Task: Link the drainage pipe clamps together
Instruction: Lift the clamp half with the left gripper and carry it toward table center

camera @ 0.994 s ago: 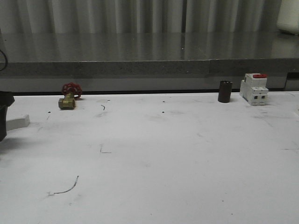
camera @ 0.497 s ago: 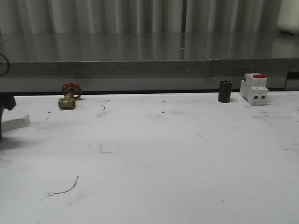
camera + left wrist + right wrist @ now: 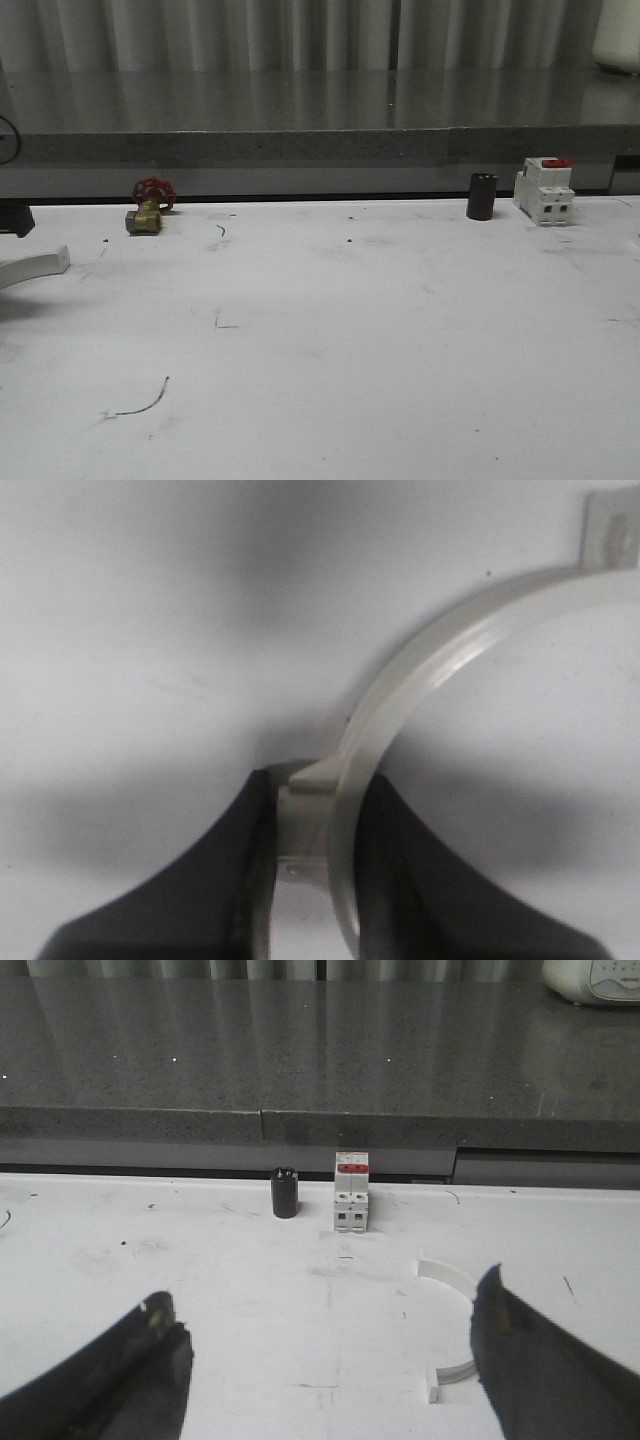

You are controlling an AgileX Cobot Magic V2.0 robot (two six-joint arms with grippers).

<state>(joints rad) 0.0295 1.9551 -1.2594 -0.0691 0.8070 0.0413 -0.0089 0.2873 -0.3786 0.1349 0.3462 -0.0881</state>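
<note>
My left gripper is going to release the white drainage pipe clamp on the table point(image 3: 238, 290) just behind the L-shaped mark.
My left gripper point(image 3: 318, 782) is shut on one white drainage pipe clamp point(image 3: 450, 670), its dark fingers pinching the band at a small side tab. From there the band arcs away to a flat end flange point(image 3: 610, 530). At the table's far left edge in the front view, that clamp's free end point(image 3: 40, 265) pokes in, with a dark bit of the left gripper point(image 3: 14, 218) above it. The second clamp point(image 3: 450, 1275) lies flat on the table in the right wrist view, partly hidden behind one finger. My right gripper point(image 3: 325, 1295) is open, with nothing between its fingers.
A brass valve with a red handwheel point(image 3: 148, 208) sits at the back left. A small dark cylinder point(image 3: 481, 196) and a white red-topped breaker block point(image 3: 544, 190) stand at the back right. A grey stone ledge point(image 3: 300, 145) runs behind the white table.
The left gripper has stayed at the left edge of the front view. The held clamp has turned, so more of its curved band shows there.
</note>
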